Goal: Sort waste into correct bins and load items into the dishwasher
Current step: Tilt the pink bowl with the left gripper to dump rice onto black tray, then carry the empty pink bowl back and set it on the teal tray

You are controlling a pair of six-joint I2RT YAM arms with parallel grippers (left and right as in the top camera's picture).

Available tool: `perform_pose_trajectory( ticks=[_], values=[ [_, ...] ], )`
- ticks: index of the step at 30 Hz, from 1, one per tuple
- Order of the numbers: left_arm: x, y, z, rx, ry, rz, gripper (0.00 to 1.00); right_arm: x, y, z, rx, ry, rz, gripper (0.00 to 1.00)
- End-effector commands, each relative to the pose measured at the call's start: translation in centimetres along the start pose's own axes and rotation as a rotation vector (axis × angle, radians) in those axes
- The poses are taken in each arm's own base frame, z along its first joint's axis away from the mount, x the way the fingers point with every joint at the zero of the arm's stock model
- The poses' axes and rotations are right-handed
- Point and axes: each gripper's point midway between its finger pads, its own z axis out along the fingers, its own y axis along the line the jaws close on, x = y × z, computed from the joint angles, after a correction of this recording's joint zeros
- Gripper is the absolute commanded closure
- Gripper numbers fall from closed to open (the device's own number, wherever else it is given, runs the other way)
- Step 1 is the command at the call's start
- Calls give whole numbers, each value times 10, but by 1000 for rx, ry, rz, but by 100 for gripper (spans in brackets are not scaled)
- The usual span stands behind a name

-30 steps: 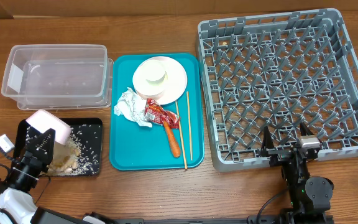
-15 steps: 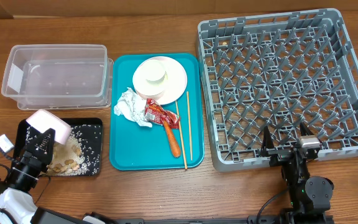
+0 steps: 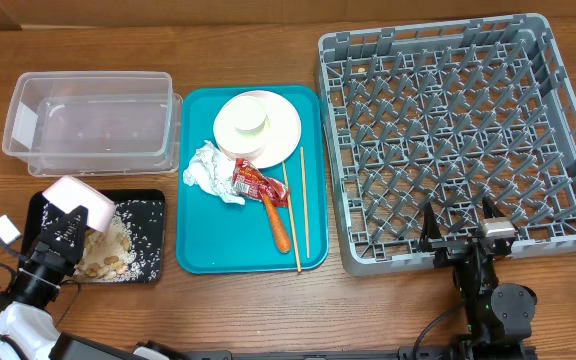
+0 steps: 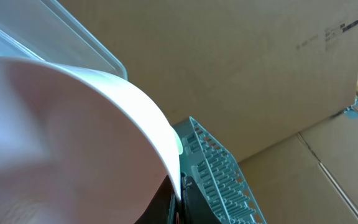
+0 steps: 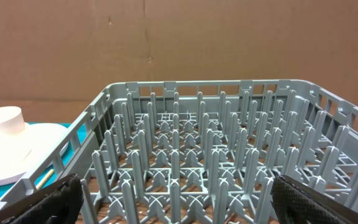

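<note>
The robot's left gripper needs to release the white-pinkish bowl on the teal tray's empty front corner [image 3: 216, 234], next to the carrot. The bowl is held tilted over the black tray.
My left gripper [image 3: 65, 232] is shut on the rim of a white-pinkish bowl [image 3: 74, 198], held tilted over the black tray [image 3: 154, 196]. White rice and beige scraps [image 3: 120, 248] lie in that tray. In the left wrist view the bowl [image 4: 73, 137] fills the lower left of the frame, with the jaws [image 4: 179, 200] pinching its rim. The plate [image 3: 286, 127], with an upturned small bowl [image 3: 244, 120] on it, the tissue [image 3: 206, 168], red wrapper [image 3: 252, 182], carrot [image 3: 279, 226] and chopsticks [image 3: 304, 205] lie on the teal tray [image 3: 208, 250]. My right gripper [image 3: 458, 224] is open and empty at the grey rack's [image 3: 448, 130] front edge.
The clear tub [image 3: 93, 78] stands empty behind the black tray. The right wrist view looks between its open fingers [image 5: 179, 200] into the rack's pegs [image 5: 216, 155], with the plate [image 5: 5, 163] at far left. Cardboard walls stand behind the table.
More beige scraps have dropped from the bowl and spread in the black tray. The bowl and left gripper barely moved. The right arm has not moved.
</note>
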Motion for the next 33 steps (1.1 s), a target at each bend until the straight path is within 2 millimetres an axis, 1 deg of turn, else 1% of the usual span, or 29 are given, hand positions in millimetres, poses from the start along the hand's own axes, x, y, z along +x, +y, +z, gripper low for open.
perform_pose_trajectory(
  ticks=[1, 3, 4, 6, 7, 9, 12, 14, 19, 21, 23, 24, 26, 30, 33],
  values=[
    [3, -5, 4, 37, 14, -9, 96, 1, 0, 0, 0, -7, -1, 0],
    [6, -9, 7, 53, 28, -54, 96, 1, 0, 0, 0, -6, 0, 0],
    [7, -9, 9, 57, 35, -19, 96, 1, 0, 0, 0, -6, -1, 0],
    [9, -1, 12, 12, 52, 39, 96, 1, 0, 0, 0, -6, -1, 0],
    [10, 3, 13, -14, 58, 28, 96, 1, 0, 0, 0, -6, -1, 0],
    [9, -12, 14, 73, 52, 26, 95, 1, 0, 0, 1, -6, -1, 0],
    [8, -9, 15, 55, 58, 44, 95, 1, 0, 0, 0, -6, -1, 0],
    [8, -13, 15, 76, 56, 36, 96, 1, 0, 0, 0, -6, -1, 0],
    [8, -13, 15, 77, 57, 61, 94, 1, 0, 0, 0, -6, -1, 0],
    [9, -6, 16, 40, 61, 61, 94, 1, 0, 0, 0, -6, -1, 0],
    [10, 5, 16, -22, 68, 45, 95, 1, 0, 0, 0, -7, -1, 0],
    [12, 10, 15, -59, 71, 2, 95, 1, 0, 0, 0, -6, -1, 0],
    [13, 14, 15, -83, 70, -99, 96, 1, 0, 0, 0, -6, -1, 0],
    [2, 23, 14, -158, 56, -154, 96, 1, 0, 0, 0, -6, -1, 0],
    [-12, 19, 14, -204, 44, -146, 96, 1, 0, 0, 0, -6, -1, 0]
  ],
)
